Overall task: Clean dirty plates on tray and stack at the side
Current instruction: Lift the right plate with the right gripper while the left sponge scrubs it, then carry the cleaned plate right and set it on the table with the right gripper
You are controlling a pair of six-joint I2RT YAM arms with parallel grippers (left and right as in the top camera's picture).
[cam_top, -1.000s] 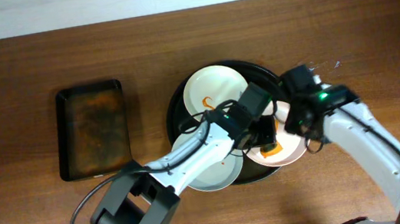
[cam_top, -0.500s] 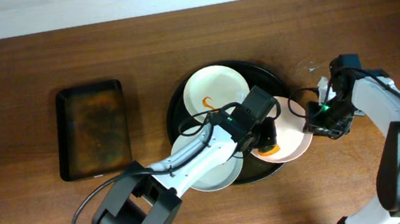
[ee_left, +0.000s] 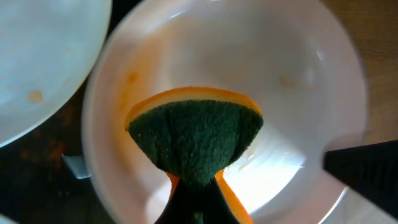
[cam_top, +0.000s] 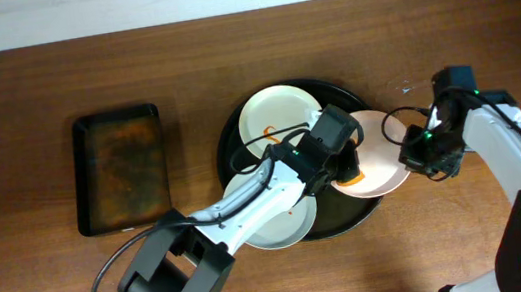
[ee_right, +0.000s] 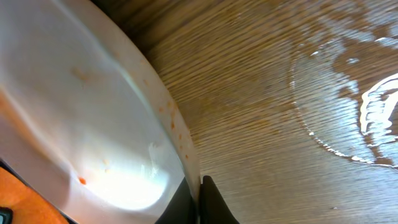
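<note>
The pink plate will go down from my right gripper onto the wooden table (cam_top: 448, 127) beside the wet streaks, clear of the black tray.
The pale pink plate (cam_top: 379, 154) lies over the right rim of the round black tray (cam_top: 229, 135), partly off it. My right gripper (cam_top: 413, 154) is shut on its right rim; the pinched rim shows in the right wrist view (ee_right: 186, 155). My left gripper (cam_top: 344, 169) is shut on an orange sponge with a green scrub face (ee_left: 194, 140), pressed inside the pink plate (ee_left: 298, 81). The white plate (cam_top: 280, 115) with an orange-red smear sits at the tray's back. The pale blue-green plate (cam_top: 270, 220) sits at the tray's front left.
A rectangular rusty-brown tray (cam_top: 120, 167) lies left of the black tray. Wet streaks (ee_right: 348, 106) mark the wooden table right of the pink plate.
The pink plate has slid right and a little back, further off the tray. My right gripper went from above the plate to its right rim. The sponge moved with the plate.
</note>
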